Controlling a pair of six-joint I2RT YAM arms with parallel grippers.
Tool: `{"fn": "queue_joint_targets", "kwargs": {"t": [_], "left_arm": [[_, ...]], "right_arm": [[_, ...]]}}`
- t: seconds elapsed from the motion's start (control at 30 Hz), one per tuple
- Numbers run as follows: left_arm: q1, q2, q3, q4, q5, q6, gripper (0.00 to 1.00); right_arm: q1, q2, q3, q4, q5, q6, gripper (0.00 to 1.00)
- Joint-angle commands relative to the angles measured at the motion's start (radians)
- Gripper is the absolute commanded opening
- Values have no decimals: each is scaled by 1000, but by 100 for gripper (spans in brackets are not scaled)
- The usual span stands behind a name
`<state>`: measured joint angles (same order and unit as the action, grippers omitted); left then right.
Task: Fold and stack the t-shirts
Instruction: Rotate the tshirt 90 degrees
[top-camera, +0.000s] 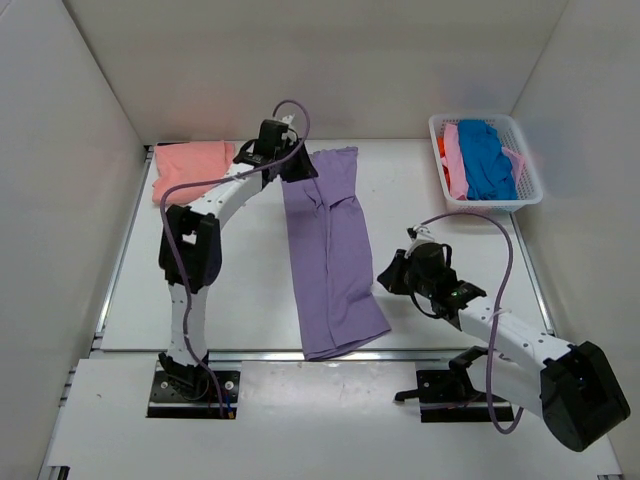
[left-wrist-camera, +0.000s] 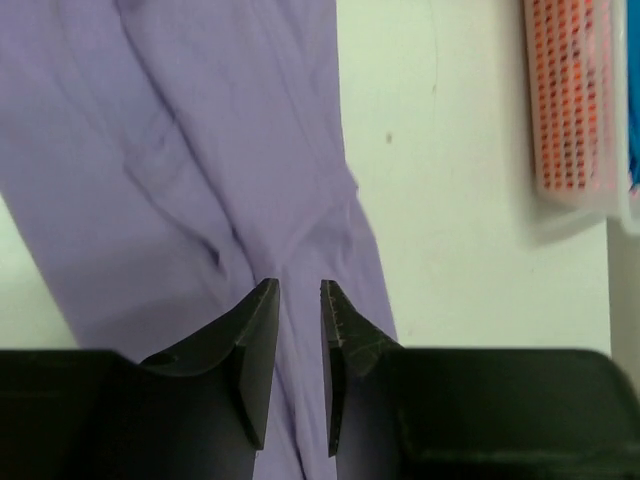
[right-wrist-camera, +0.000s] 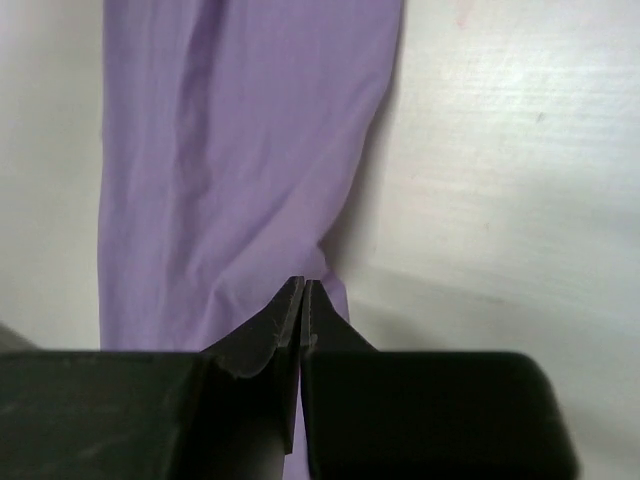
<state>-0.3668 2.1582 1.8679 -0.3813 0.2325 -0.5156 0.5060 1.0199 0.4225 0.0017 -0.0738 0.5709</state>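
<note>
The lavender t-shirt's near end is slanted and my right gripper is partway up its side edge, so I will straighten the t-shirt, then grab its near corner (top-camera: 385, 328).
A large lavender t-shirt (top-camera: 330, 260) lies as a long strip down the middle of the table, its near end at the front edge. My left gripper (top-camera: 297, 168) is at its far left corner. In the left wrist view the jaws (left-wrist-camera: 298, 290) stand narrowly apart with nothing between them, the lavender cloth (left-wrist-camera: 200, 150) lying spread out below. My right gripper (top-camera: 388, 275) is at the strip's right edge. In the right wrist view its jaws (right-wrist-camera: 304, 285) are pressed together on the edge of the cloth (right-wrist-camera: 230, 150). A salmon-pink t-shirt (top-camera: 190, 165) lies folded at the far left.
A white lattice basket (top-camera: 470, 118) at the far right holds a blue shirt (top-camera: 487, 160), a pink one (top-camera: 455, 160) and an orange one (top-camera: 441, 150). It also shows in the left wrist view (left-wrist-camera: 570, 100). White walls close in the table on three sides.
</note>
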Motion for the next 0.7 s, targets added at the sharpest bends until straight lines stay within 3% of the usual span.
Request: {"fn": "queue_joint_targets", "kwargs": {"t": [0.0, 0.3, 0.43, 0.53, 0.67], "left_arm": [[22, -78, -197, 67, -80, 23, 34], [14, 106, -136, -18, -98, 52, 33], [2, 212, -43, -65, -107, 58, 33], [5, 281, 51, -111, -105, 71, 33], [15, 418, 290, -217, -95, 71, 33]], "right_arm": [[-3, -38, -30, -74, -153, -54, 0], [72, -66, -191, -22, -155, 69, 0], [84, -60, -237, -14, -152, 109, 0], [107, -70, -261, -52, -132, 153, 0], [158, -95, -304, -55, -118, 240, 0]]}}
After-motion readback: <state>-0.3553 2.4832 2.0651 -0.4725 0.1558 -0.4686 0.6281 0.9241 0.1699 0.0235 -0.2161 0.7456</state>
